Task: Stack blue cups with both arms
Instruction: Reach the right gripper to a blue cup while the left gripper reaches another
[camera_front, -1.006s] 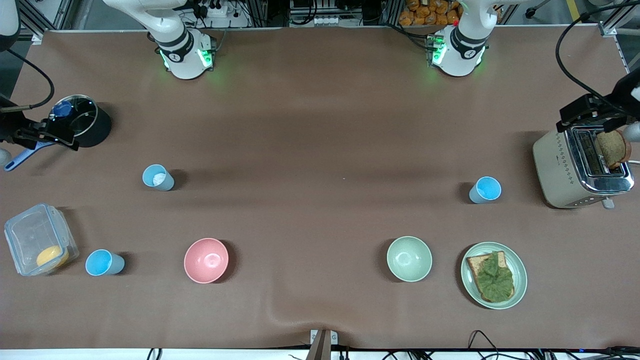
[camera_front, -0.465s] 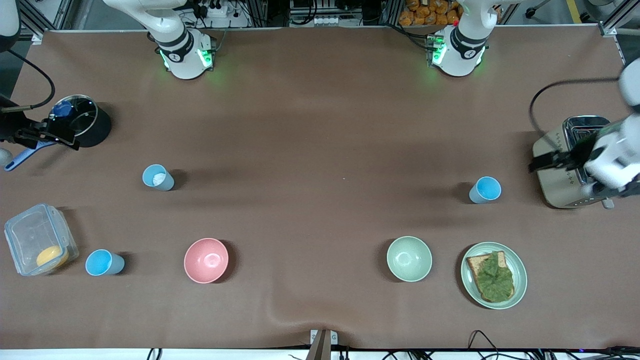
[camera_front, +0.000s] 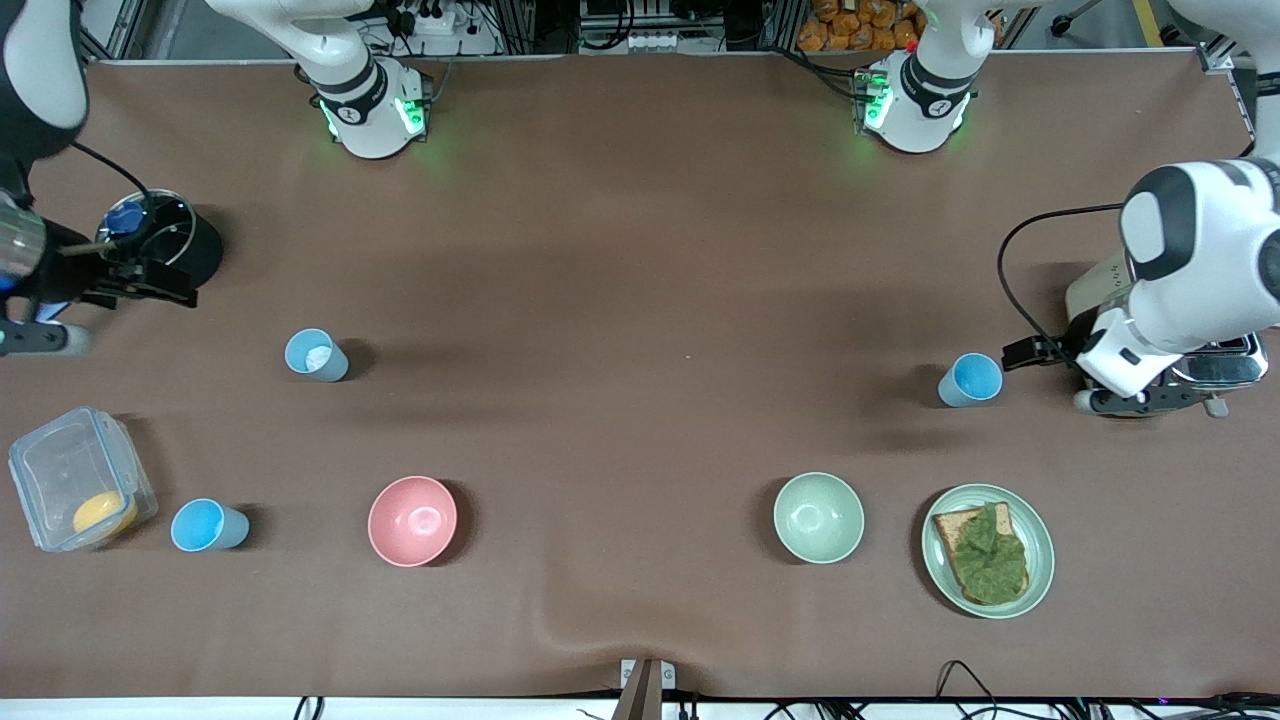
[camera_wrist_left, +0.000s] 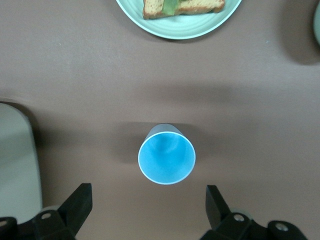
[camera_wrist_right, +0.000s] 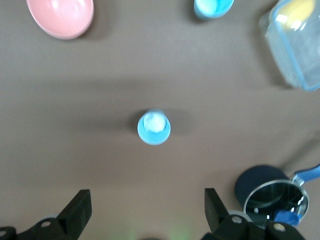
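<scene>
The robot's left gripper will close on the toaster-side rim (camera_front: 1000, 378) (camera_wrist_left: 139, 161) of the blue cup beside the toaster, with one finger inside that cup.
Three blue cups stand upright and apart on the table. One blue cup (camera_front: 970, 380) (camera_wrist_left: 167, 159) is beside the toaster, and my left gripper (camera_front: 1032, 352) (camera_wrist_left: 147, 192) hangs open just short of it, empty. A paler blue cup (camera_front: 316, 355) (camera_wrist_right: 154, 127) with a whitish inside stands toward the right arm's end. My right gripper (camera_front: 150, 283) (camera_wrist_right: 146, 195) is open and empty by the black pot, well away from that cup. The third blue cup (camera_front: 207, 526) (camera_wrist_right: 213, 6) stands next to the clear container.
A toaster (camera_front: 1165, 345) sits under the left arm. A plate with bread and lettuce (camera_front: 988, 550), a pale green bowl (camera_front: 818, 517) and a pink bowl (camera_front: 412, 520) lie nearer the front camera. A black pot (camera_front: 175, 250) and clear container (camera_front: 78, 478) are at the right arm's end.
The left arm has swung from above the toaster down toward the blue cup beside it. The right arm has shifted a little toward the table's middle. The cups have not moved.
</scene>
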